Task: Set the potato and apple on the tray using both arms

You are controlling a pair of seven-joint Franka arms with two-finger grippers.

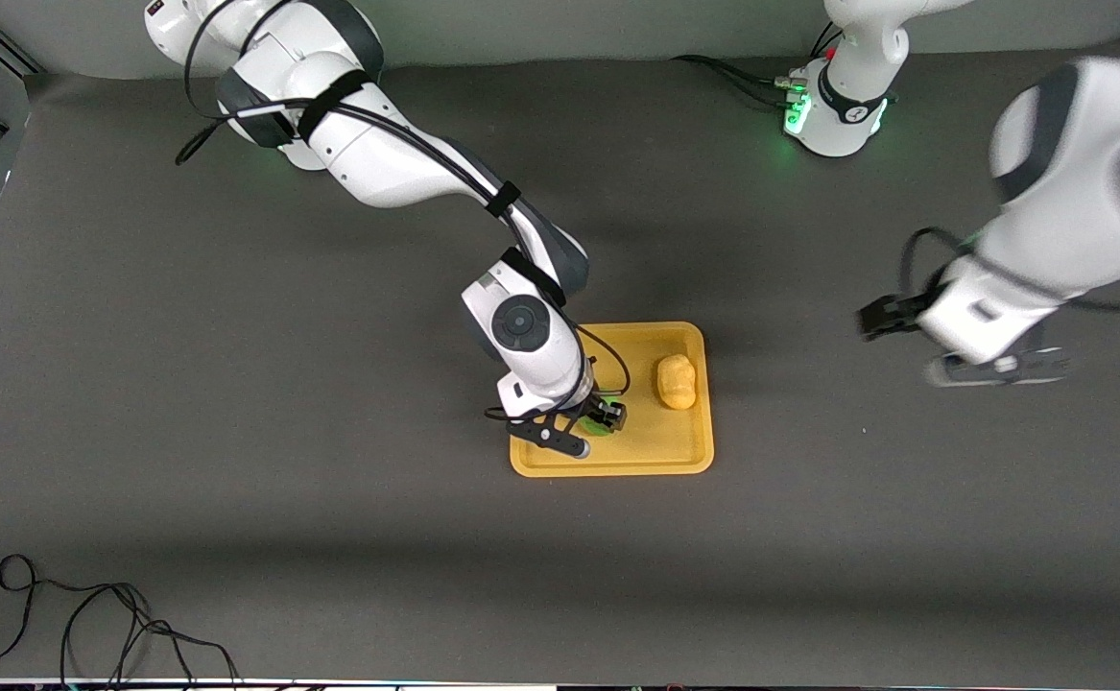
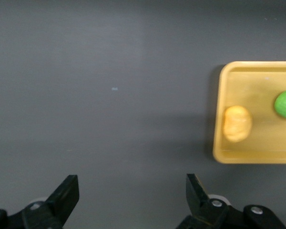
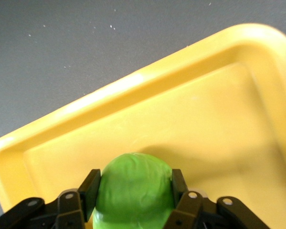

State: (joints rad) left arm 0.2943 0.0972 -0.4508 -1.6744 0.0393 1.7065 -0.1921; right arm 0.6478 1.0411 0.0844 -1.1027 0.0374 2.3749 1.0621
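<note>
Next, my right gripper puts the green apple down on the tray's bottom beside the potato (image 1: 590,395), with a small gap between them.
The yellow-orange tray (image 1: 655,451) lies mid-table. On it, toward the left arm's end, rests the lumpy potato (image 1: 676,381), which also shows in the left wrist view (image 2: 237,123). My right gripper (image 1: 601,418) is low over the tray's other end, shut on the green apple (image 3: 133,171), one finger (image 3: 91,187) pressed on each side. I cannot tell whether the apple touches the tray floor (image 3: 219,109). My left gripper (image 1: 884,317) hangs open and empty (image 2: 131,183) over bare table beside the tray (image 2: 238,76), toward the left arm's end. The apple (image 2: 285,105) shows there too.
A dark grey mat (image 1: 329,432) covers the table. Loose black cables (image 1: 89,624) lie near the front edge at the right arm's end. The left arm's base (image 1: 838,106) glows green at the back edge.
</note>
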